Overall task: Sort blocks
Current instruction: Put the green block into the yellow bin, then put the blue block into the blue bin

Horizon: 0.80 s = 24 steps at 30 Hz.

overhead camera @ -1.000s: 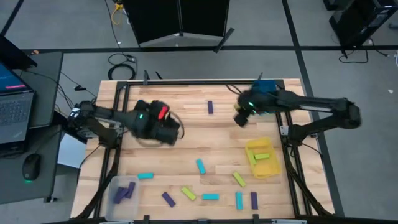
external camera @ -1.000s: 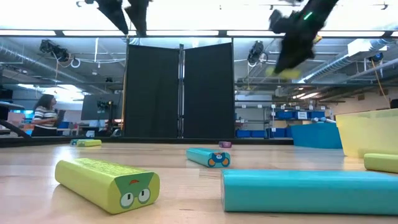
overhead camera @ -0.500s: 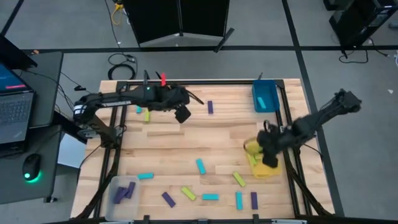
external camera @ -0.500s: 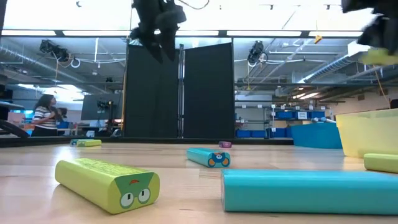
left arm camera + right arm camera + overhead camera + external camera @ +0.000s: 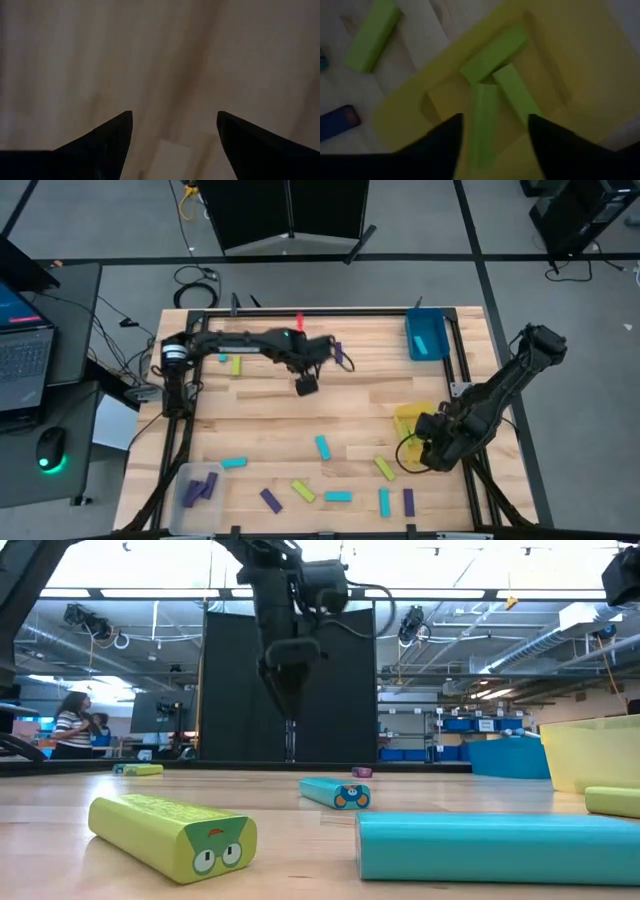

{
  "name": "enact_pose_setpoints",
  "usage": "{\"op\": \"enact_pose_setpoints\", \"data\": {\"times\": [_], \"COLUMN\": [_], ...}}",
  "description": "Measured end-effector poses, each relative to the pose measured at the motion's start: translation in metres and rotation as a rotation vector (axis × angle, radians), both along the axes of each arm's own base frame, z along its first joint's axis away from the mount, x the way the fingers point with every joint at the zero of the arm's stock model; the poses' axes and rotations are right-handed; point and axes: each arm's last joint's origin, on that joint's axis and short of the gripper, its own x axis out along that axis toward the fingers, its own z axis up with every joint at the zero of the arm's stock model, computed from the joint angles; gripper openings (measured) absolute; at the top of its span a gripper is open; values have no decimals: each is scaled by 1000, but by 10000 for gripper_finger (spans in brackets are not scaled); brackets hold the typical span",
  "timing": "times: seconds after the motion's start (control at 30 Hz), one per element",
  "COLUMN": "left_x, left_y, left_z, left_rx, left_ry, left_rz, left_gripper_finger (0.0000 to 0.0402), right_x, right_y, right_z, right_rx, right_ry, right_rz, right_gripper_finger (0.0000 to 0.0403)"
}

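I will next close my left gripper across the middle of the cyan block (image 5: pixel 322 447) that lies nearest the table's centre.
Purple, cyan and yellow-green blocks lie flat and scattered over the wooden table, among them a purple block (image 5: pixel 340 352) at the far middle and a yellow-green block (image 5: pixel 384 468) toward the near edge. My left gripper (image 5: pixel 307 385) (image 5: pixel 175 120) hangs open, pointing down over bare wood just near-left of that purple block. My right gripper (image 5: pixel 422 448) (image 5: pixel 495 119) stands open above the yellow tray (image 5: pixel 560 40). Three yellow-green blocks (image 5: pixel 492 52) show in that tray. One of them (image 5: pixel 482 125) shows between the fingers; whether they touch it, I cannot tell.
A blue tray (image 5: pixel 426 335) stands at the far right. A clear tray (image 5: pixel 180 476) holding purple blocks sits at the near left corner. In the low view a yellow-green block (image 5: pixel 170 830) and a cyan block (image 5: pixel 495 845) lie close to the near edge.
My left gripper has swung from the table's left toward its middle, rolled about its own axis and come down. My right gripper has carried a yellow-green block from beside the blue tray toward the near edge and has come down over the yellow tray.
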Motion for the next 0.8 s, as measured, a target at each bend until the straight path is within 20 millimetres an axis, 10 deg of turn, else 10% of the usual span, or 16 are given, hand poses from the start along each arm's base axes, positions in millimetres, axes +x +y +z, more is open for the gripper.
{"op": "enact_pose_setpoints", "data": {"times": [0.27, 0.53, 0.8], "left_x": [16, 20, 28], "left_y": [-64, -151, -176], "left_z": [-11, -11, -27], "left_rx": [-87, -19, 66], "left_ry": [-11, -85, -114], "left_rz": [-378, -739, -778], "left_gripper_finger": [296, 296, 296], "right_x": [-8, -22, -24], "right_y": [-2, -11, -14], "right_z": [12, 37, 68], "right_rx": [14, 77, 221], "right_ry": [-94, -302, -604], "right_rz": [26, 81, 205], "right_gripper_finger": [389, 373, 364]}}
